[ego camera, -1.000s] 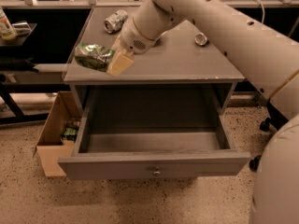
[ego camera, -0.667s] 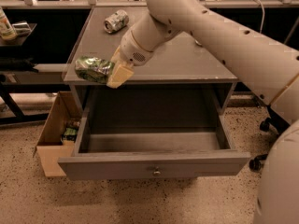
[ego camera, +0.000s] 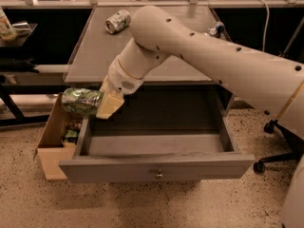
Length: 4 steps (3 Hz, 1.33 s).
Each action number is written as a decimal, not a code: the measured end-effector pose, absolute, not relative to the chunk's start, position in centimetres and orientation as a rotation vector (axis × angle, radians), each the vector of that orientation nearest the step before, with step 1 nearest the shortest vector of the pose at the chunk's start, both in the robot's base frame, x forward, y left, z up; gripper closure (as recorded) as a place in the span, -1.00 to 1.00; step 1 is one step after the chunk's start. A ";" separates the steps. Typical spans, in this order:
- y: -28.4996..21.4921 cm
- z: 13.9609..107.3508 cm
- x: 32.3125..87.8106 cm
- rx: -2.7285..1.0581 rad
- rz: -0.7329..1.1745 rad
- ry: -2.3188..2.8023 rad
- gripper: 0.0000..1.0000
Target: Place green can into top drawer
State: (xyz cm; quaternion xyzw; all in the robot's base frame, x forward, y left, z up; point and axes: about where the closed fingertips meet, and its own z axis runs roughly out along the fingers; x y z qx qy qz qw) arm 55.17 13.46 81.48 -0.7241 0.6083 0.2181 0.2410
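Observation:
My gripper is going to let go of the green can, now hanging over the drawer's wall, on the top drawer's bottom near the drawer's side (ego camera: 126, 134), next to the cardboard box.
The green can (ego camera: 80, 101), crushed with a green-and-white label, is held in my gripper (ego camera: 97, 103). It hangs in the air off the table's front left corner, just over the left wall of the top drawer (ego camera: 156, 167). The drawer is pulled wide open, grey, with a small round knob in its front panel, and its inside shows nothing. My arm reaches in from the lower right across the table top and bends down to the can.
A silver-white can (ego camera: 117, 20) lies at the back of the grey table (ego camera: 90, 56). A small metal object (ego camera: 214, 30) sits at the table's right side. A brown cardboard box (ego camera: 52, 144) with items stands on the floor left of the drawer. An office chair base (ego camera: 275, 146) is at the right.
My gripper has carried the green can off the table's left front area, forward and down to the drawer's left edge.

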 end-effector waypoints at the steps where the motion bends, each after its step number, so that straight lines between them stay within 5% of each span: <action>1: 13.6 78.7 53.0 -1.974 0.662 1.721 1.00; 4: 7.7 69.7 52.2 -1.717 0.822 1.947 1.00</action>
